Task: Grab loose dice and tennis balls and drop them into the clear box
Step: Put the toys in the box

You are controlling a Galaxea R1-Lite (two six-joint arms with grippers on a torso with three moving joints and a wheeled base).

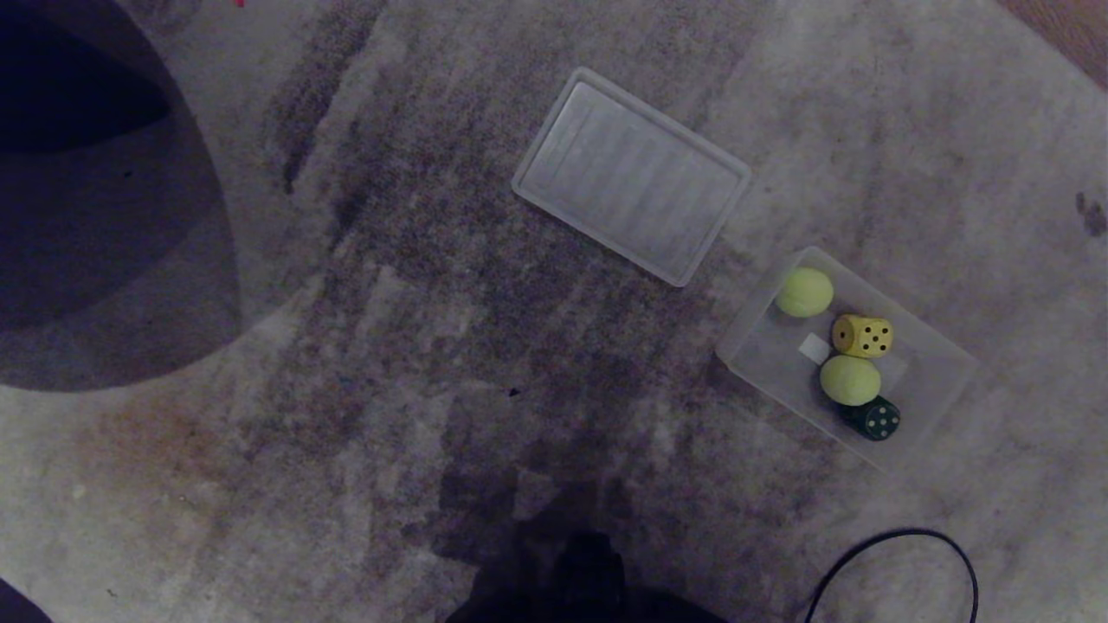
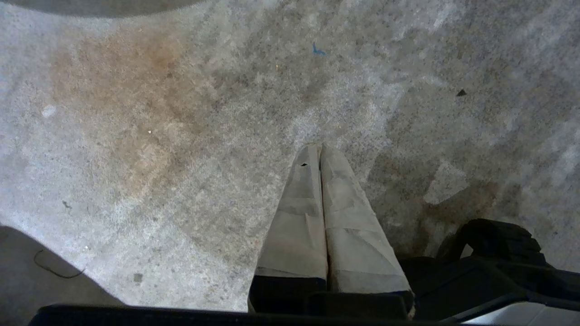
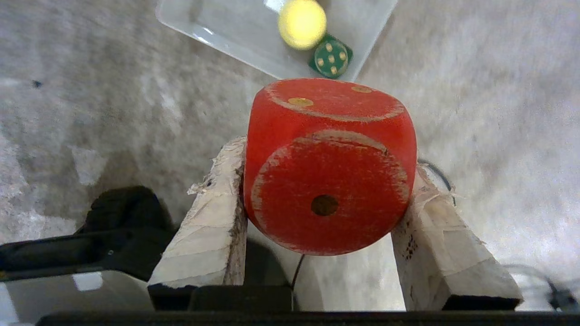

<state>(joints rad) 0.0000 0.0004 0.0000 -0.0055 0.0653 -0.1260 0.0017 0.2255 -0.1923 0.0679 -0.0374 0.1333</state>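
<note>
The red die, now held above the carpet, will be released by my right gripper in the clear box's empty corner [image 1: 774, 364] [image 3: 231, 11] next to the white patch.
My right gripper [image 3: 328, 156] is shut on a red die [image 3: 330, 167], held above the carpet a short way from the clear box [image 3: 226, 31]. The clear box [image 1: 762, 346] sits on the floor at the right of the head view. In it lie two tennis balls [image 1: 804, 292] [image 1: 850, 380], a yellow die [image 1: 863, 336] and a dark green die [image 1: 874, 419]. The right wrist view shows one ball [image 3: 302, 23] and the green die [image 3: 331, 57] in the box. My left gripper [image 2: 321, 147] is shut and empty over bare carpet. Neither arm shows in the head view.
A flat ribbed clear lid [image 1: 630, 176] lies on the carpet, up and left of the box. A black cable [image 1: 900, 554] loops at the lower right. A dark rounded shape [image 1: 95, 190] fills the upper left corner.
</note>
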